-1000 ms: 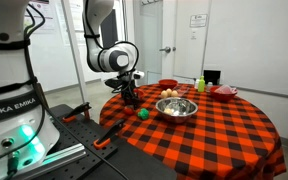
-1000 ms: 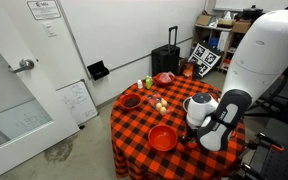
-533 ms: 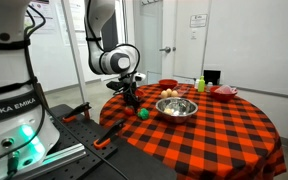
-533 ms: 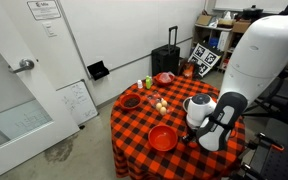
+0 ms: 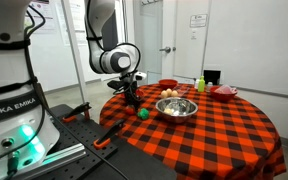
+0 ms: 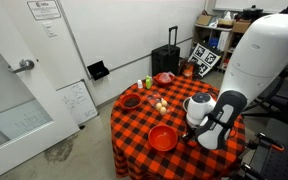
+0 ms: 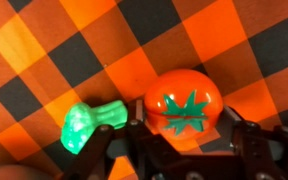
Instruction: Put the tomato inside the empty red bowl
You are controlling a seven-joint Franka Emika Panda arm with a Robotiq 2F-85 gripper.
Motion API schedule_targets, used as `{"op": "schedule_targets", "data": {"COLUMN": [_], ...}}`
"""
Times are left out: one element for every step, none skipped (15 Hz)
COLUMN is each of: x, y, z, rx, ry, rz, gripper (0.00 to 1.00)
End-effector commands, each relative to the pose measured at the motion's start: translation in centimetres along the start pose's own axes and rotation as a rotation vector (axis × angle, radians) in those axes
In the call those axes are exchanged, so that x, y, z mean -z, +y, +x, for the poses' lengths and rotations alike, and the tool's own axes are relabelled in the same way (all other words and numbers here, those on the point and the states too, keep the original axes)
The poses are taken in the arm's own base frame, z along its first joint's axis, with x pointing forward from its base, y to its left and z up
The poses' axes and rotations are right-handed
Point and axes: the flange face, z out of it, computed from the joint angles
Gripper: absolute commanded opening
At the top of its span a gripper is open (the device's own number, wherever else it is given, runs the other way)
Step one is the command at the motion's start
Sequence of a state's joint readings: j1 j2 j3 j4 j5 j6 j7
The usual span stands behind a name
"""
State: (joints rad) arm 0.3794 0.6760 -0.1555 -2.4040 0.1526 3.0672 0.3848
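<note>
Next, my gripper lets go of the tomato inside the empty red bowl (image 5: 133,94) near the edge of the table, just beyond the green toy.
The tomato (image 7: 184,100) is a small red ball with a green star-shaped top, lying on the checked cloth. My gripper (image 7: 184,128) is shut on it, with one dark finger on either side, low over the table edge in both exterior views (image 5: 131,96) (image 6: 201,133). The empty red bowl (image 6: 163,138) sits on the cloth just beside the gripper. A small green toy (image 7: 89,122) lies right next to the tomato and shows as a green ball (image 5: 141,113) in an exterior view. The arm partly hides the tomato in the second exterior view.
A steel bowl (image 5: 176,107) holding pale round things stands mid-table. Further red bowls (image 5: 224,92) (image 6: 131,101) (image 6: 164,77) and a green bottle (image 5: 199,84) sit toward the far side. The round table's edge (image 5: 119,135) is close to the gripper.
The jaws have closed onto the tomato. The arm has barely moved in either exterior view.
</note>
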Motion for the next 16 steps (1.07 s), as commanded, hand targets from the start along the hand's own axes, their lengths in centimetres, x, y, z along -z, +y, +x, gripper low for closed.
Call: {"op": "schedule_targets", "data": {"x": [4.4, 5.6, 7.0, 8.2, 9.4, 10.5, 11.5, 12.3, 12.9, 13.4, 13.8, 14.0, 14.2, 14.1, 14.2, 14.2], "y": [-0.6, -1.0, -1.3, -1.8, -2.3, -3.0, -3.6, -4.3, -5.1, -5.8, -6.4, -7.1, -7.6, -8.2, -8.6, -9.1], "z": [0.1, 0.3, 0.4, 0.7, 0.8, 0.9, 1.1, 1.2, 1.4, 1.5, 1.7, 1.9, 2.2, 2.6, 3.0, 3.3], "rx": [-0.052, -0.051, -0.044, -0.038, -0.031, -0.022, -0.013, 0.004, 0.017, 0.033, 0.047, 0.061, 0.071, 0.082, 0.091, 0.098], "ry": [0.038, 0.054, 0.067, 0.080, 0.091, 0.097, 0.103, 0.105, 0.104, 0.103, 0.100, 0.099, 0.100, 0.102, 0.106, 0.109], "rz": [0.046, 0.057, 0.069, 0.081, 0.092, 0.102, 0.112, 0.117, 0.119, 0.122, 0.126, 0.131, 0.135, 0.137, 0.140, 0.142], "gripper": [0.41, 0.41, 0.41, 0.41, 0.41, 0.41, 0.41, 0.41, 0.41, 0.41, 0.41, 0.41, 0.41, 0.41, 0.41, 0.41]}}
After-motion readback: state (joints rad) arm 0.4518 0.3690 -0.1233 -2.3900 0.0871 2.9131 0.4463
